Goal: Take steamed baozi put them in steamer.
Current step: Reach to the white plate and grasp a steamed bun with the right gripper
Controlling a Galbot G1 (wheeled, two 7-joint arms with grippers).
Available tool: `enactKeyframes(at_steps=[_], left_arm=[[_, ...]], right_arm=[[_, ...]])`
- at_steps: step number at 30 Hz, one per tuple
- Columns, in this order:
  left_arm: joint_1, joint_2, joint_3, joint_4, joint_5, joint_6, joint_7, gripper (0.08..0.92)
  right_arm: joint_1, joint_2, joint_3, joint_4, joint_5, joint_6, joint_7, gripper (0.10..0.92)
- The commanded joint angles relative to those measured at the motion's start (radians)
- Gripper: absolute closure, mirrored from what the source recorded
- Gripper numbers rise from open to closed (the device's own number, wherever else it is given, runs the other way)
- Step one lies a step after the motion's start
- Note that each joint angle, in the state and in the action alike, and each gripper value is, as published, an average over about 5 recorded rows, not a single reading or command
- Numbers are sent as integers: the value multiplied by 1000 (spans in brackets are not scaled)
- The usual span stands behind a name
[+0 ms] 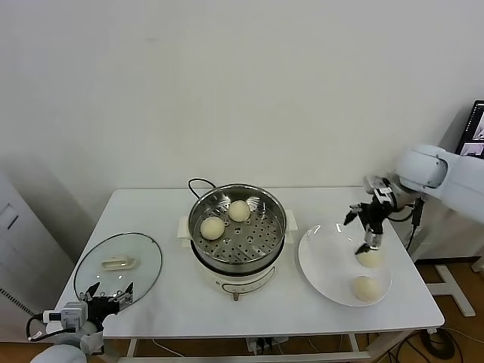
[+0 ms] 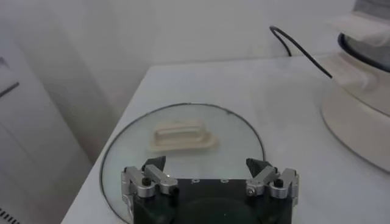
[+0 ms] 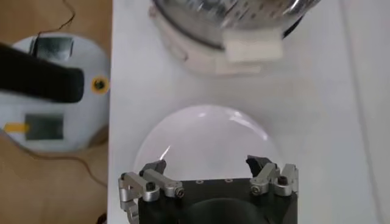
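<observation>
Next, my right gripper needs to go to the nearer baozi [image 1: 366, 288], close to the white plate's front edge, and close around that baozi's sides.
The steamer [image 1: 237, 236] stands mid-table, a shiny steel pot on a cream base. Two baozi lie on its perforated tray, one at the left [image 1: 212, 226] and one at the back [image 1: 239, 210]. Two more baozi lie on the white plate [image 1: 321, 265], a farther one [image 1: 369, 258] and a nearer one [image 1: 365, 288]. My right gripper [image 1: 361, 231] is open and empty, high above the plate. In the right wrist view the gripper [image 3: 207, 164] hangs over bare plate [image 3: 201, 134]; no baozi shows there. My left gripper [image 1: 110, 292] is parked open at the table's front left.
The glass lid [image 1: 119, 263] with a white handle lies flat at the left, under my left gripper [image 2: 206, 164]. The steamer's black cord [image 2: 298, 47] runs behind it. The table's front edge [image 3: 111, 122] and a round base on the floor [image 3: 55, 91] show in the right wrist view.
</observation>
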Motion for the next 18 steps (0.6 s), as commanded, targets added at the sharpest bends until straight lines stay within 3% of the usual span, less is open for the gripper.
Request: enactKeyframes(at_steps=[1,18], left_arm=[[-2,0,1,0,1,2,0,177],[0,-2,1,5,1,3,0,177]], right_arm=[[-221,-25,147,-86,-164,103,-54,203],[-395,68,235,-203,-270,173,-89,203]])
